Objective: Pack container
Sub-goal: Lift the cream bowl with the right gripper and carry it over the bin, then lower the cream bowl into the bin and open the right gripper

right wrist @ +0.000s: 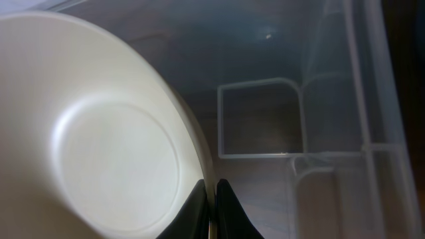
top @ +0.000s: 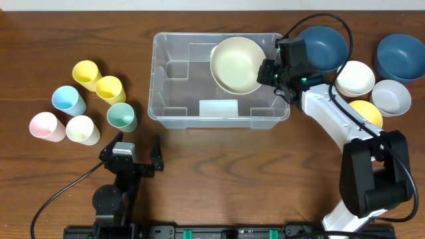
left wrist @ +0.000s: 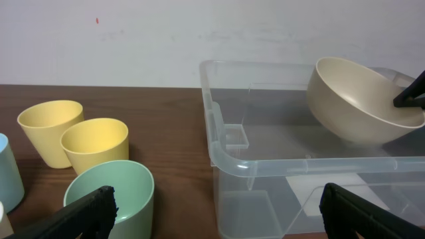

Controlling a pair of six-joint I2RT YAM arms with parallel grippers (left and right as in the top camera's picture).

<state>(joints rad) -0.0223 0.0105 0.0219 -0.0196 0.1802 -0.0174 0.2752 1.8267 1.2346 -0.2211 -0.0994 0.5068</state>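
The robot's right gripper needs to release the cream bowl, now held tilted above the container, on the container's bottom just behind the white label [top: 228,87], so that it partly covers the label.
The clear plastic container [top: 174,106] stands in the middle of the table, a white label on its floor; it also shows in the left wrist view [left wrist: 252,166] and the right wrist view [right wrist: 319,99]. My right gripper [top: 271,72] is shut on the rim of a cream bowl [top: 236,63] and holds it tilted above the container's right half. The bowl also shows in the left wrist view [left wrist: 358,99] and fills the right wrist view [right wrist: 99,146], the fingers [right wrist: 212,202] pinching its edge. My left gripper [top: 136,147] is open and empty, near the table's front.
Several cups stand left of the container: two yellow [top: 86,73], a blue [top: 68,99], a green [top: 121,116], a pink [top: 46,126], a cream [top: 83,129]. Bowls lie at the right: two dark blue [top: 327,46], a cream [top: 355,78], a grey [top: 390,97], a yellow [top: 368,113].
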